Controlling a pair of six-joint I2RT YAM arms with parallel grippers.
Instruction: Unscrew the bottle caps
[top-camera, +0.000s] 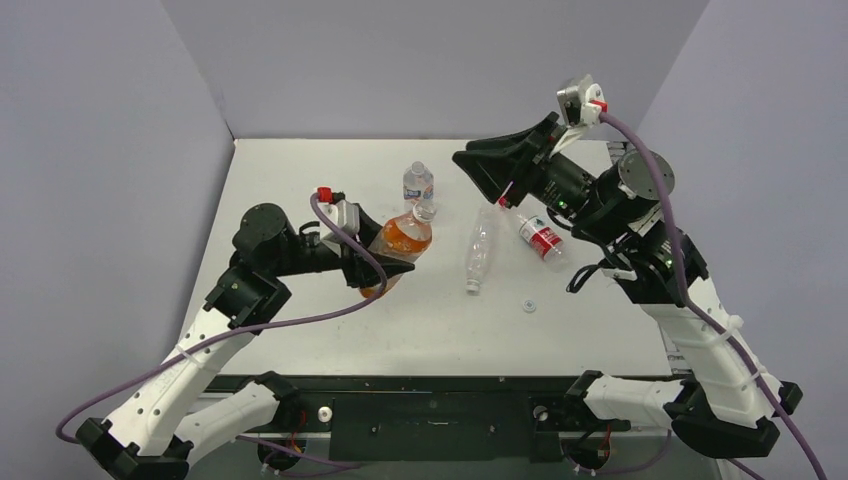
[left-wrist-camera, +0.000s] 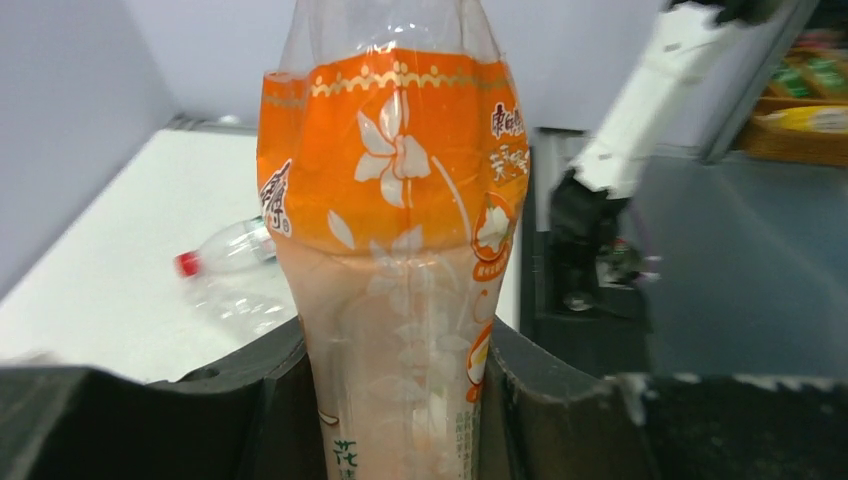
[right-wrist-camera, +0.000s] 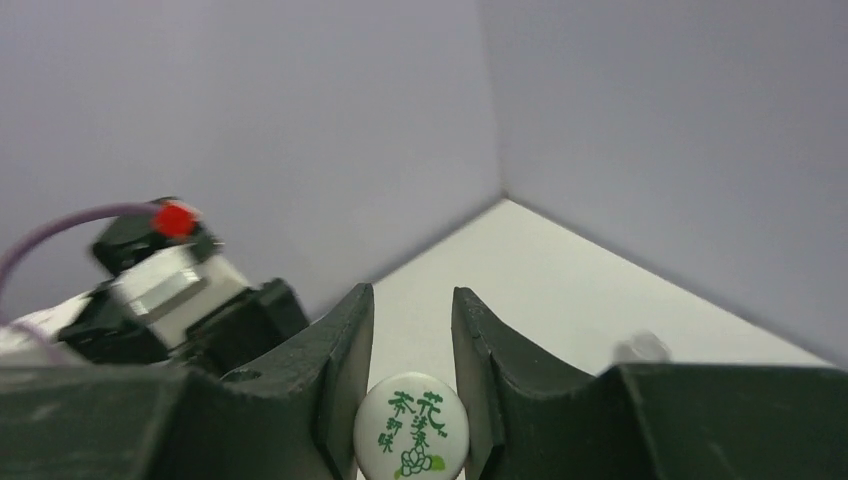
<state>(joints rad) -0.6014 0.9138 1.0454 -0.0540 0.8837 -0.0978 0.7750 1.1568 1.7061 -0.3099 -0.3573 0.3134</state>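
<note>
The orange bottle, now held tilted over the table, will go down from my left gripper onto the white table (top-camera: 368, 267), in front of the upright clear bottle.
My left gripper (top-camera: 385, 268) is shut on the lower body of the orange bottle (top-camera: 402, 236), holding it tilted over the table; the bottle fills the left wrist view (left-wrist-camera: 395, 200) between the jaws (left-wrist-camera: 400, 345). Its neck (top-camera: 425, 212) shows no cap. My right gripper (top-camera: 470, 165) is raised above the table's far side, shut on a whitish cap with green print (right-wrist-camera: 411, 425), which sits between the fingers (right-wrist-camera: 412, 300). Another whitish cap (top-camera: 527, 305) lies loose on the table. A small upright clear bottle (top-camera: 418, 185) keeps its whitish cap (top-camera: 418, 167). A red cap (left-wrist-camera: 187, 264) sits on a lying bottle.
A clear bottle (top-camera: 479, 250) lies lengthwise mid-table. A red-labelled bottle (top-camera: 541, 237) lies beside it, under my right arm. The table (top-camera: 330, 180) is white, with grey walls at the back and on both sides. The right arm's purple cable (top-camera: 650, 190) hangs over the right side.
</note>
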